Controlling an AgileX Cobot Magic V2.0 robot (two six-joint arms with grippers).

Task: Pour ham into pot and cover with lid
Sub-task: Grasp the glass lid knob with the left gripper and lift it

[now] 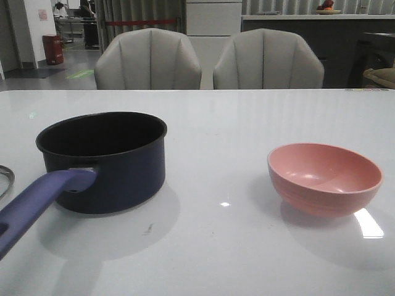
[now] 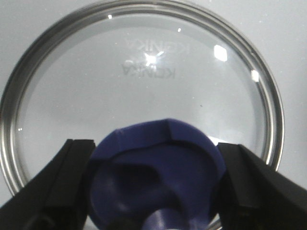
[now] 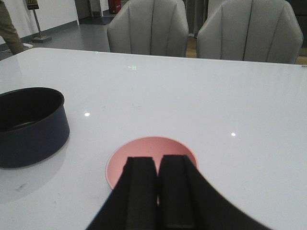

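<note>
My left gripper is going to let go of the glass lid flat on the rim of the dark navy pot, over the pot's black inside [image 1: 102, 130].
The pot [image 1: 117, 169], dark navy with a black inside and a purple-blue handle [image 1: 37, 200], stands at the left of the table; it also shows in the right wrist view [image 3: 33, 134]. No ham shows in any view; the pot's inside is dark. The pink bowl [image 1: 324, 179] at the right looks empty. The glass lid [image 2: 144, 72] lies flat on the table, and only its rim [image 1: 5, 179] shows at the front view's left edge. My left gripper [image 2: 154, 148] is shut on the lid's blue knob [image 2: 158, 177]. My right gripper [image 3: 157, 160] is shut and empty, on the near side of the bowl [image 3: 144, 146].
Two grey chairs [image 1: 148, 61] [image 1: 268, 61] stand behind the table's far edge. The white table [image 1: 222, 123] is glossy with reflections. Neither arm shows in the front view.
</note>
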